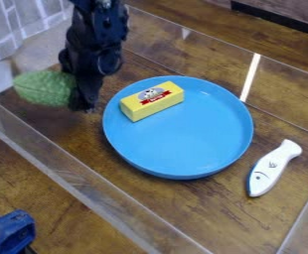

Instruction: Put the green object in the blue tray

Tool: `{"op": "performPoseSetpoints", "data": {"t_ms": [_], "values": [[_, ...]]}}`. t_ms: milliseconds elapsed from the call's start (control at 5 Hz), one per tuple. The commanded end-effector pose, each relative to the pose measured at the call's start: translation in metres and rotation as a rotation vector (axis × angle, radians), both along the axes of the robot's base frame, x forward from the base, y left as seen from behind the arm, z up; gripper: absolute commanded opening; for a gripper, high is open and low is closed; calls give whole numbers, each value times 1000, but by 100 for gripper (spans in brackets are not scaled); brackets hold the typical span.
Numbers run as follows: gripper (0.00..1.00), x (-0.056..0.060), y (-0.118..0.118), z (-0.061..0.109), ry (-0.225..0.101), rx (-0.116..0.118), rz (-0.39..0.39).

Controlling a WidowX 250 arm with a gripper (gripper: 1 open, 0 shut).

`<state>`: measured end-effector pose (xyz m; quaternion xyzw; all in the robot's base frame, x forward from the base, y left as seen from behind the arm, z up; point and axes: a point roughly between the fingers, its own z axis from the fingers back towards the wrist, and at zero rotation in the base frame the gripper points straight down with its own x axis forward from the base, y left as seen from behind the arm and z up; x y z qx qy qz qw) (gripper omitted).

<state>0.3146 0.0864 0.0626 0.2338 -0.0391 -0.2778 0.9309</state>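
Observation:
The robot's gripper will release the green object in the near part of the blue tray (180, 154), in front of the yellow block.
The green object (40, 86), a rounded ridged lump, hangs a little above the wooden table at the left, slightly blurred. My dark gripper (77, 96) comes down from the top and is shut on the lump's right side. The round blue tray (230, 149) lies just to the right of them, in the middle of the table. The near fingertip is dark against the table and hard to make out.
A yellow block with a red and white label (153, 99) lies in the tray's upper left part. A white toy fish (271, 167) rests on the table right of the tray. A blue thing (4, 233) shows at the bottom left corner.

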Motion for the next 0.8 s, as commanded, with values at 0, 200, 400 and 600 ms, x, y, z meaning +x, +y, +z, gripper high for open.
{"op": "performPoseSetpoints", "data": {"t_ms": [0, 200, 400, 600], "values": [[0, 4, -6, 46, -53, 64, -69], [0, 2, -17, 80, -52, 90, -132], [0, 3, -32, 92, -59, 111, -209], [0, 14, -41, 98, -67, 107, -202]]}}
